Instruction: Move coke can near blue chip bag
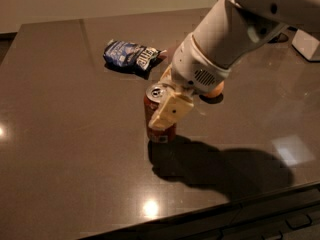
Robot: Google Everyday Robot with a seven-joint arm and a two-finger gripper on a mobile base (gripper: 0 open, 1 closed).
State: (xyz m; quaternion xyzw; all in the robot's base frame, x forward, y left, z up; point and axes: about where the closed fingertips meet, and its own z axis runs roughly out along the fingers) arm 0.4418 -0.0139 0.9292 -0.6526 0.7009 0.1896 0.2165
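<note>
Next, my gripper sets the coke can free on the table (pixel 132 87) just in front of the blue chip bag.
The coke can (pixel 155 93), red-brown with a silver top, stands upright near the middle of the dark table. My gripper (pixel 160 113) is shut on it; one cream finger (pixel 169 111) lies across its right front side and the other is behind it. The can's base is at or just above the tabletop; I cannot tell which. The blue chip bag (pixel 130 55) lies crumpled farther back and a little left, about a can's height away from the can. My white arm comes in from the upper right.
A round orange fruit (pixel 217 89) sits just behind my wrist, partly hidden. A white object (pixel 306 44) stands at the far right edge. The table's front edge (pixel 210 211) runs along the bottom, with the arm's shadow before it.
</note>
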